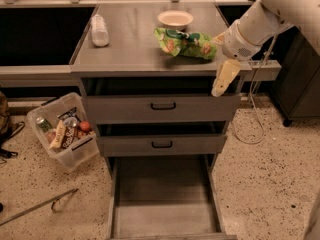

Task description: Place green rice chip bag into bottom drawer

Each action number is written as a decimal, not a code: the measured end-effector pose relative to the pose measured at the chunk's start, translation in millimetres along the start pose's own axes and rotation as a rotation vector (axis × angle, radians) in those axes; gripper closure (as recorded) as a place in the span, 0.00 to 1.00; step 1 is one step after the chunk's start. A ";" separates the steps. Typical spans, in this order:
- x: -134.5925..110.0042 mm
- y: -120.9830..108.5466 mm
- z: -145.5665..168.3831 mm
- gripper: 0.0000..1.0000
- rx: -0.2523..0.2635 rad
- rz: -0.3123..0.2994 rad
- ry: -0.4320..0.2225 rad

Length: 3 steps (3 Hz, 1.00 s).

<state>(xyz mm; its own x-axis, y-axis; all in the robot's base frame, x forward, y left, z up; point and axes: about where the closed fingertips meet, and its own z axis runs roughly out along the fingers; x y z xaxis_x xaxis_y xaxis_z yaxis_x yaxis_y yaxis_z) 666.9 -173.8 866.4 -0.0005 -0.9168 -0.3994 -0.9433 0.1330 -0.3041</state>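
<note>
The green rice chip bag's middle (188,41), between its two crinkled ends, is the next place my gripper needs to go to and close on.
The green rice chip bag (185,42) lies crinkled on the grey counter top, just in front of a bowl. The bottom drawer (165,199) is pulled fully out below the counter, and its flat grey floor is bare. My gripper (223,79) hangs at the counter's front right corner, a little higher than the counter top. It is to the right of the bag, and it is not touching the bag. The white arm reaches in from the upper right.
A tan bowl (175,18) and an upright plastic bottle (99,30) are on the counter. The two upper drawers (162,106) are pushed in. A clear bin of snacks (65,131) and a metal tool (45,206) lie on the floor at left. A cable (255,114) hangs at right.
</note>
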 end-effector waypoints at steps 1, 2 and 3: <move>-11.7 -19.0 6.7 0.00 0.054 -0.053 0.008; -36.5 -67.4 21.2 0.00 0.163 -0.099 -0.044; -62.0 -109.9 33.6 0.00 0.233 -0.139 -0.090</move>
<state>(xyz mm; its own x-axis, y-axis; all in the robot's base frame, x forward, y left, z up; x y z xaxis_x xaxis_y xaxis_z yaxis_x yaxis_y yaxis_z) 781.7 -118.9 895.6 0.1626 -0.8965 -0.4122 -0.8307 0.1011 -0.5475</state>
